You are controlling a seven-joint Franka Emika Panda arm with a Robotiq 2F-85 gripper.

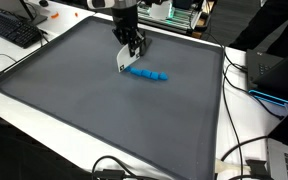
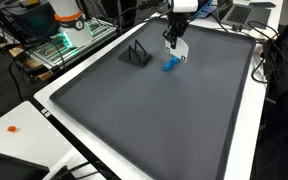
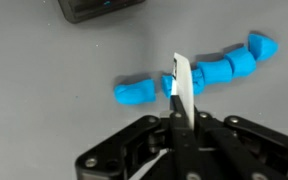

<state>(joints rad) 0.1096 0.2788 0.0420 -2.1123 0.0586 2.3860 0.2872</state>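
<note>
My gripper should release the thin white piece at the small black stand's edge [image 1: 135, 52] [image 3: 126, 14], the one that is facing toward the blue blocks.
A row of several bright blue blocks [image 1: 147, 73] lies on the big dark grey mat [image 1: 94, 120], also seen as a short blue line [image 2: 168, 66]. In the wrist view the blue row [image 3: 229, 65] curves up to the right, with one end block [image 3: 136, 92] at the left. My gripper [image 3: 177, 118] is shut on a broad, flat white plate [image 3: 182, 85], which points down across the row at the block next to the left end block. In both exterior views the gripper [image 1: 128, 55] [image 2: 174, 50] hangs just over the blocks with the white plate [image 1: 121, 64] sticking out below.
A small black stand [image 2: 136, 54] sits on the mat close beside the blocks, its edge at the top of the wrist view [image 3: 102, 8]. A keyboard [image 1: 9, 30], a laptop [image 1: 276, 72], cables [image 1: 234, 150] and green-lit equipment [image 2: 69, 35] ring the mat's white border.
</note>
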